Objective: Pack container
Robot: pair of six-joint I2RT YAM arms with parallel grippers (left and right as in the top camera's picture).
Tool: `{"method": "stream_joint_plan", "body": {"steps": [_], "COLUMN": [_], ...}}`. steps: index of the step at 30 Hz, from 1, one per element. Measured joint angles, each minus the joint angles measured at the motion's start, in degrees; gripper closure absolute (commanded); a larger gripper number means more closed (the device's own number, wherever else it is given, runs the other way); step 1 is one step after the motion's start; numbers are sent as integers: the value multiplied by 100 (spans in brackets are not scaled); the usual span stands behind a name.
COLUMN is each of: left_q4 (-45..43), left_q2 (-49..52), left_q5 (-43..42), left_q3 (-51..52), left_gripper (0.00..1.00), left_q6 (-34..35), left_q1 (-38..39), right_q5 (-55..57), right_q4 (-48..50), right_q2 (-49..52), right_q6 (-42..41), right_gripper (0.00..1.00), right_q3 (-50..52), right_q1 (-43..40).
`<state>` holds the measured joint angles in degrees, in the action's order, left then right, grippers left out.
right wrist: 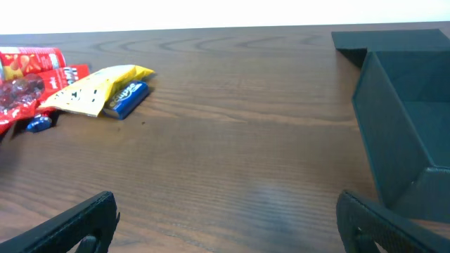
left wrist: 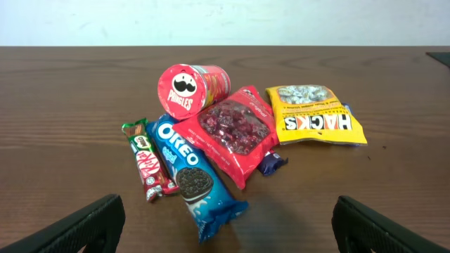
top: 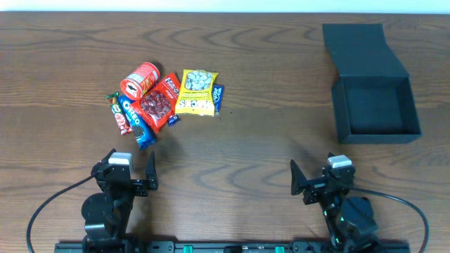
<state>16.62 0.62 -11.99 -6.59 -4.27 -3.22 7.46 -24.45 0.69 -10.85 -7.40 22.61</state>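
The container should move closer to the snacks, so my right gripper needs to close on the middle of the container's side [top: 335, 107] [right wrist: 395, 98] that faces the snack pile.
The container [top: 375, 105] is a dark slate-blue square box, open and empty, with its flap lid [top: 362, 49] laid back, at the right rear; it also shows in the right wrist view [right wrist: 401, 133]. A snack pile lies left of centre: a red Pringles can [top: 140, 79] [left wrist: 191, 87], a red bag [top: 159, 102] [left wrist: 235, 132], a yellow Hacks bag [top: 196, 91] [left wrist: 313, 114], a blue Oreo pack [top: 137, 121] [left wrist: 191, 176] and a KitKat bar [top: 119, 114] [left wrist: 149, 160]. My left gripper [top: 129, 172] [left wrist: 225, 235] is open and empty, just short of the pile. My right gripper [top: 313, 180] [right wrist: 225, 228] is open and empty, short of the container.
A small blue packet [top: 217, 98] [right wrist: 126, 98] peeks out under the yellow bag. Bare wooden table [top: 267, 140] lies between the pile and the container. Cables run from both arm bases at the front edge.
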Motion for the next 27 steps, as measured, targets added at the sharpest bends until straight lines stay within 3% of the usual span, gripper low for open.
{"method": "stream_joint_plan", "body": {"steps": [27], "left_q4": [0], "left_q2": [0], "left_q5": [4], "left_q3": [0], "left_gripper": [5], "left_q6": [0], "left_q1": [103], "right_q5": [0], "right_q4": [2], "right_q2": [-2], "right_q6": [0], "right_gripper": [1], "right_q3": [0], "right_q1": [0]}}
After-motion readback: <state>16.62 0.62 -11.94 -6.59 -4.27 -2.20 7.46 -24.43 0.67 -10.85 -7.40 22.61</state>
